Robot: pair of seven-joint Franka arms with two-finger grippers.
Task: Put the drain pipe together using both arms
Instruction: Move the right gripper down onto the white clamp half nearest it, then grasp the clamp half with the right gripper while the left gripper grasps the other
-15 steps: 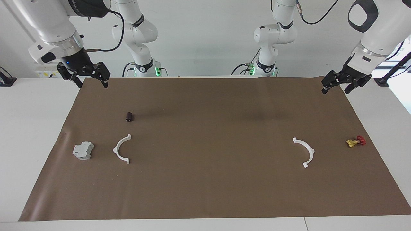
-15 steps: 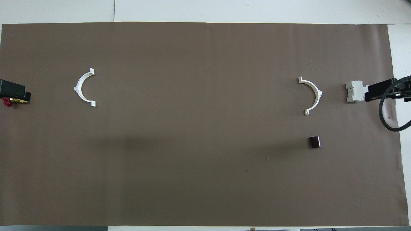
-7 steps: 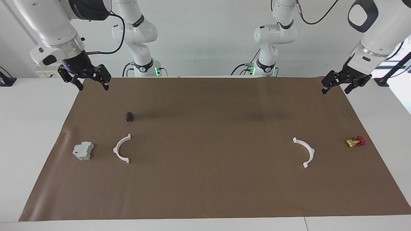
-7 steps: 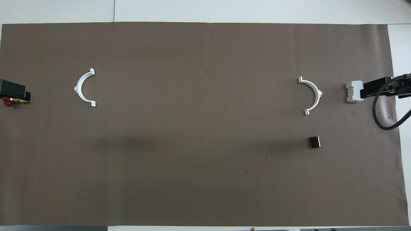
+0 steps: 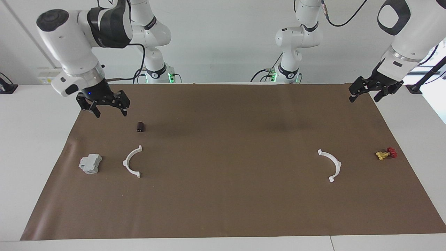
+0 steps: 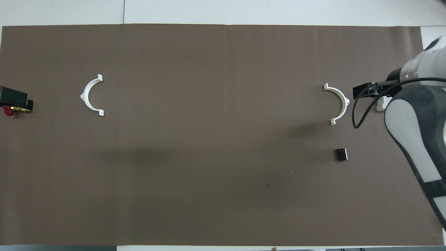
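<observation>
I should next move my right gripper over to the curved middle of the white arc (image 6: 345,101) near the small dark cylinder, and I should close it there.
Two white half-ring arcs of the drain pipe lie flat and far apart on the brown mat (image 5: 223,209). One arc (image 5: 125,162) (image 6: 346,101) is toward the right arm's end. The other arc (image 5: 337,164) (image 6: 83,97) is toward the left arm's end. My right gripper (image 5: 109,111) (image 6: 361,92) is open and empty, raised over the mat; in the overhead view it shows beside the first arc, not touching it. My left gripper (image 5: 364,98) (image 6: 14,99) is open and empty, waiting raised over the mat's edge at its own end.
A grey boxy block (image 5: 90,164) lies beside the first arc; in the overhead view (image 6: 381,104) the right arm covers most of it. A small dark cylinder (image 5: 140,127) (image 6: 341,154) lies nearer the robots. A yellow-and-red valve (image 5: 386,153) (image 6: 7,111) lies at the left arm's end.
My right arm has swung in and lowered its open gripper from the mat's corner to over the mat near the dark cylinder and the arc. The left arm has not moved.
</observation>
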